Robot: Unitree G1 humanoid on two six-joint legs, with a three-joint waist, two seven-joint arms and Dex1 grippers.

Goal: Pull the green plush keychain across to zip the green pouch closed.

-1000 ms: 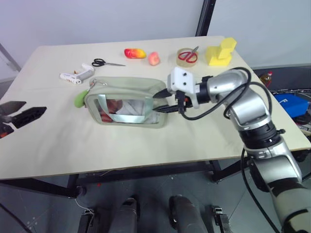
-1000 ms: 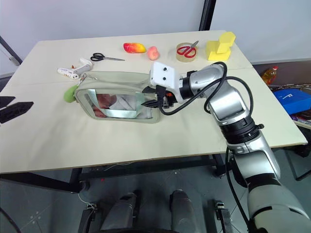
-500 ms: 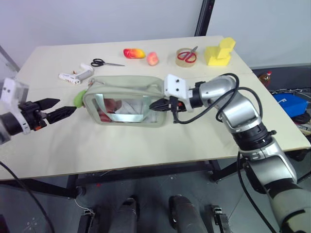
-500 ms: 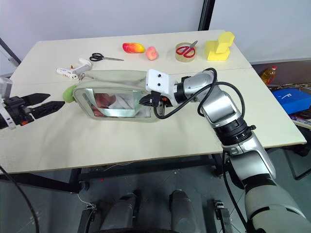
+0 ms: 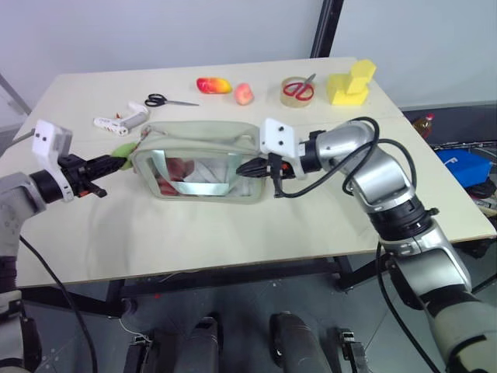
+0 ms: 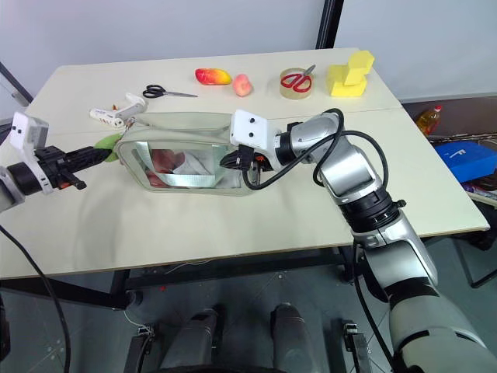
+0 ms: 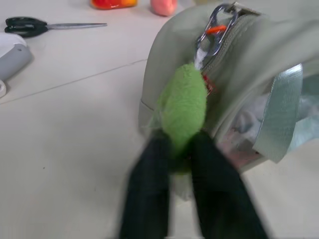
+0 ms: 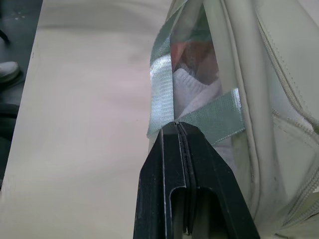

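The piece of ribbon beside the green pouch's rim has my right gripper shut at it, so I will open it and pinch the pouch's rim (image 8: pixel 252 130) before I pull the green plush keychain.
The green pouch (image 5: pixel 203 138) lies mid-table with its clear window facing me. At its left end the green plush keychain (image 7: pixel 183 107) hangs from the zipper pull. My left gripper (image 7: pixel 175 144) is shut on the plush's lower end, one black finger on each side, and it also shows at the pouch's left end (image 5: pixel 112 162). My right gripper (image 5: pixel 250 168) is at the pouch's right end. Its fingers are shut tight on nothing, and the tips (image 8: pixel 178 124) are in front of a ribbon strip on the pouch's side.
Along the table's far side lie black scissors (image 5: pixel 167 101), a white glue gun (image 5: pixel 123 121), a red-yellow toy fruit (image 5: pixel 215 85), a pink peach (image 5: pixel 245 94), a tape roll with red scissors (image 5: pixel 299 89) and a yellow block (image 5: pixel 351 83).
My left gripper has moved in from the left edge to the pouch's left end and shut on the plush keychain. The right gripper has finished closing at the pouch's right end.
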